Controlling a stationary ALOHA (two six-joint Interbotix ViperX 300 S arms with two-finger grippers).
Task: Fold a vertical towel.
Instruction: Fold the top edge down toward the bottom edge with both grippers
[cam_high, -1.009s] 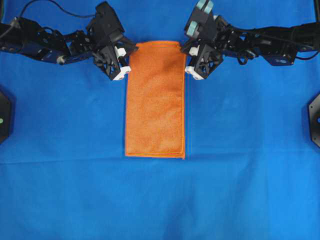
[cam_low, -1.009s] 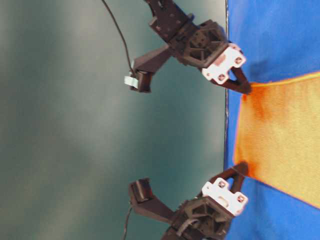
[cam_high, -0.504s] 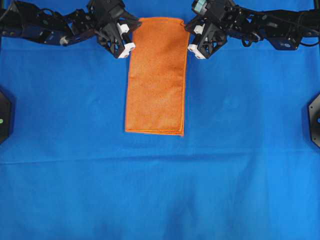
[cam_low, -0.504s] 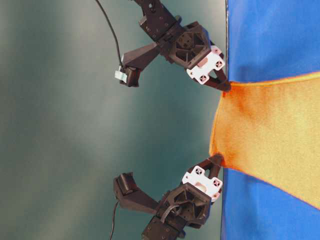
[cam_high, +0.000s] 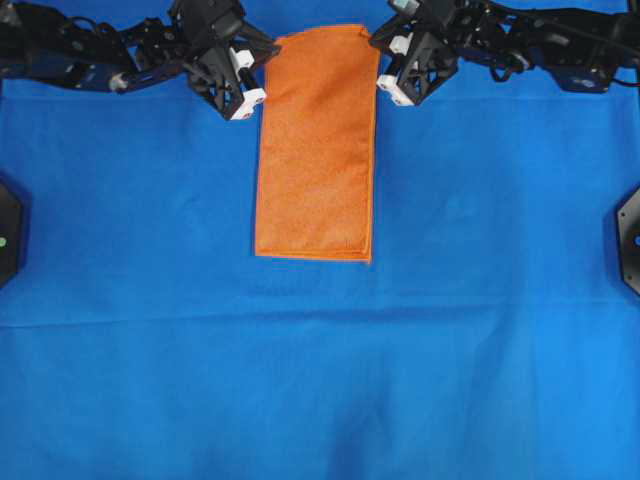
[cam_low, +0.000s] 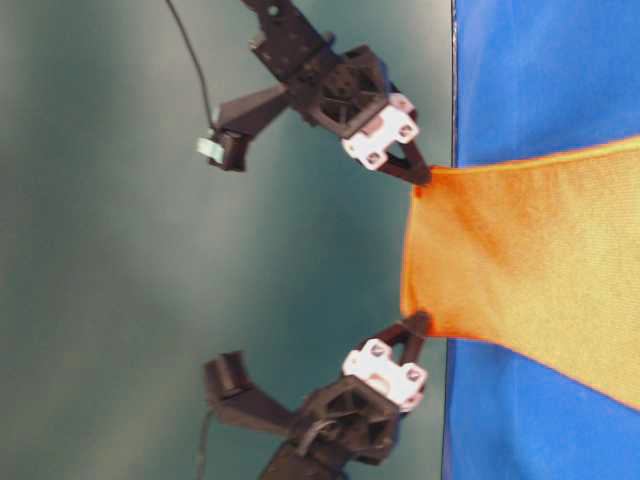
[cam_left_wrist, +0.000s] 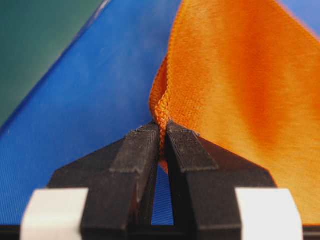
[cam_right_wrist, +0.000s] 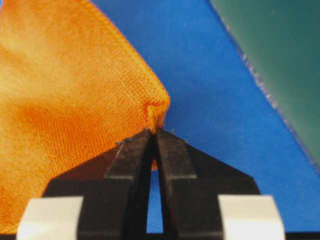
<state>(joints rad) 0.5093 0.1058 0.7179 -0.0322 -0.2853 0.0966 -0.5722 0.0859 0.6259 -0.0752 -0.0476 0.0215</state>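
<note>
The robot's left gripper should release the towel's far corner a few centimetres short of the near hem's corner (cam_high: 262, 245) on that same side.
The towel (cam_high: 315, 150) is a long orange cloth lying lengthwise on the blue table cover, folded double with its hems at the near end. My left gripper (cam_high: 273, 47) is shut on its far left corner, and my right gripper (cam_high: 376, 45) is shut on its far right corner. The left wrist view shows the left gripper (cam_left_wrist: 162, 127) pinching the towel (cam_left_wrist: 240, 85) by its stitched hem. In the right wrist view the right gripper (cam_right_wrist: 152, 132) pinches the towel (cam_right_wrist: 65, 90) at its corner. The table-level view shows the towel (cam_low: 520, 260) stretched taut between both grippers, its far end raised off the table.
The blue cloth (cam_high: 320, 380) covers the whole table and has a faint crease across it below the towel. Black fixtures sit at the left edge (cam_high: 8, 230) and the right edge (cam_high: 630, 235). The far table edge (cam_low: 452, 100) lies right behind the grippers.
Both grippers have moved toward the far edge and upward with the towel's corners. The towel's near end has slid away from me across the blue cloth.
</note>
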